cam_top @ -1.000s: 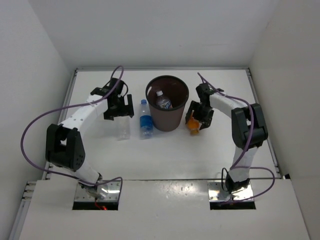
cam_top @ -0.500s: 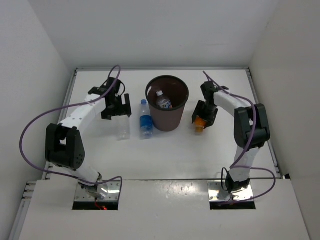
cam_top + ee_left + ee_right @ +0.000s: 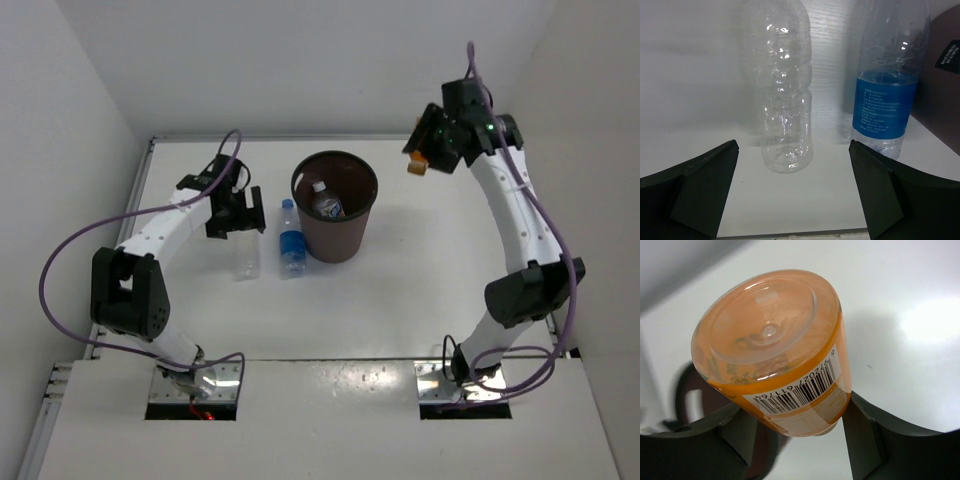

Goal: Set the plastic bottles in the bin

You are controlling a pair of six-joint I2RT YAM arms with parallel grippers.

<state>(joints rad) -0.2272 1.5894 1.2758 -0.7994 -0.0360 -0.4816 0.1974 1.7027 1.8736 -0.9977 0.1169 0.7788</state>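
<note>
My left gripper will close on the middle of the plain clear bottle point(image 3: 247, 246) point(image 3: 785, 97), which is lying next to the bottle with the blue label.
The dark brown bin point(image 3: 335, 205) stands at the table's middle back; a white-labelled bottle point(image 3: 326, 203) lies inside it. My right gripper point(image 3: 420, 160) is raised high, right of the bin, shut on the short orange bottle point(image 3: 772, 347), which shows small in the top view point(image 3: 416, 167). The blue-labelled bottle point(image 3: 291, 240) lies just left of the bin and the plain clear bottle point(image 3: 246, 262) left of that. My left gripper point(image 3: 238, 215) is open and empty above the clear bottle; its wrist view shows that bottle point(image 3: 785, 90) and the blue-labelled one point(image 3: 887, 85) ahead of its fingers.
White walls enclose the table on the left, back and right. The bin's dark wall point(image 3: 940, 95) shows at the right edge of the left wrist view. The bin's rim point(image 3: 687, 395) shows below the orange bottle in the right wrist view.
My right arm has lifted the orange bottle from the table beside the bin up high and toward the back. My left gripper has barely moved.
</note>
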